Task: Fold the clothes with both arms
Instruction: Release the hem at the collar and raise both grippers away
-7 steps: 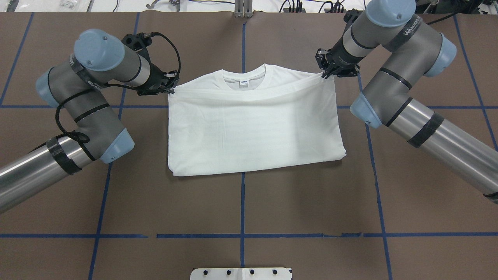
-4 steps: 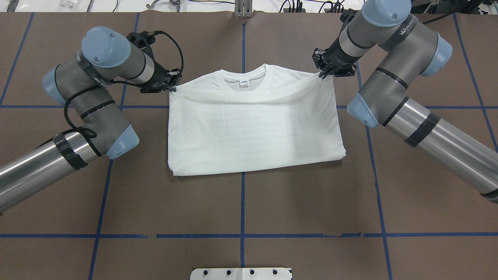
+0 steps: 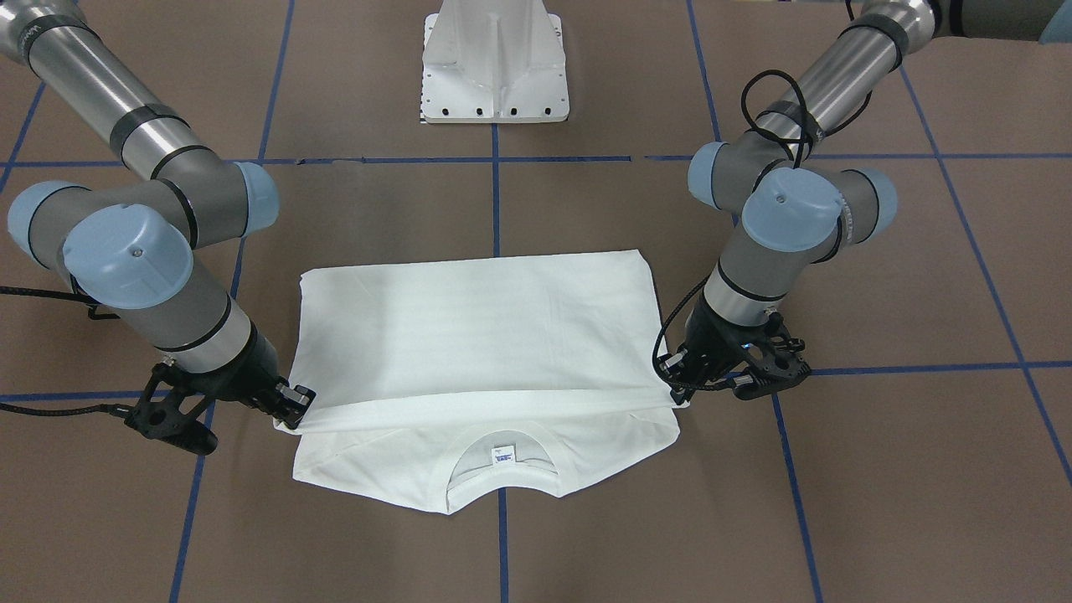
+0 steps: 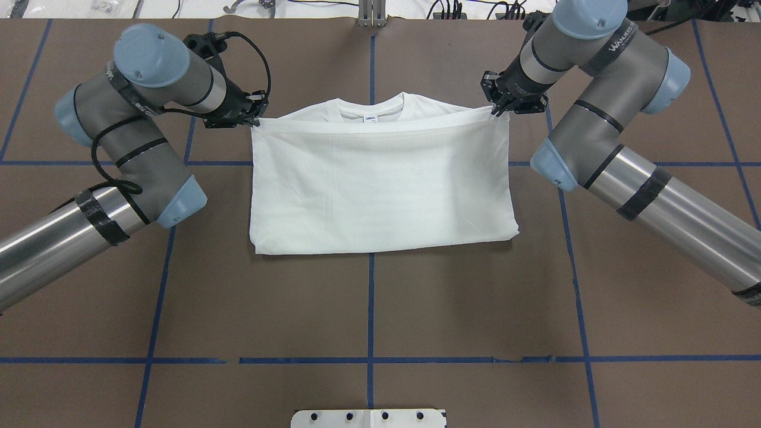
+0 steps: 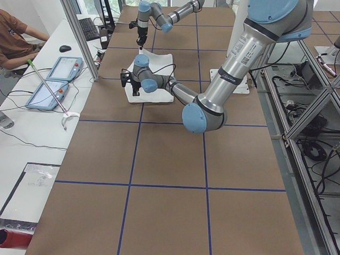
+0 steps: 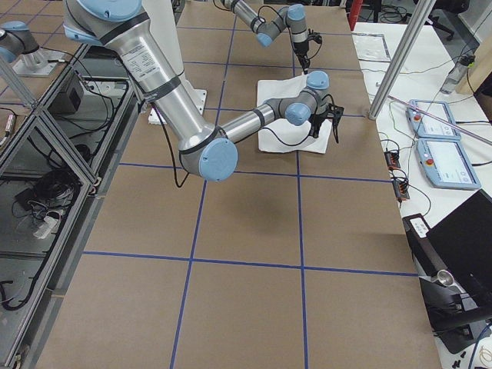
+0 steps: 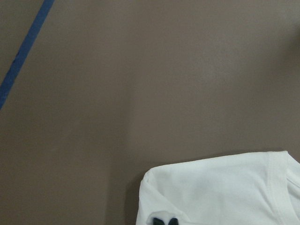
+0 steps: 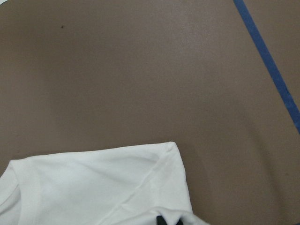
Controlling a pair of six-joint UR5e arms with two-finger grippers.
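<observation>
Next, my left gripper lets go of the hem's corner, to lie on the outer tip of the white shirt's shoulder (image 3: 678, 445) (image 7: 150, 177).
The clothes are one white shirt (image 4: 380, 184), folded over on itself on the brown table, plain side up, collar and tag (image 4: 371, 110) at the far edge. A raised hem is stretched taut between both arms, just short of the collar. My left gripper (image 4: 252, 122) is shut on the hem's left corner, and my right gripper (image 4: 496, 110) is shut on its right corner. From the front, the left gripper (image 3: 674, 394) and right gripper (image 3: 289, 410) hold the hem above the collar (image 3: 502, 465). Each wrist view shows a shirt shoulder (image 7: 215, 187) (image 8: 93, 183) lying below the pinched cloth.
The white pedestal base (image 4: 368, 418) stands at the near edge. Blue tape lines (image 4: 371, 309) cross the brown table. Beyond the far edge, a side bench holds tablets (image 5: 56, 79), and a seated person (image 5: 16, 37) is there.
Both grippers carried the hem farther from the robot, but it is still just short of the collar. The shirt's near fold edge slid away from the robot too.
</observation>
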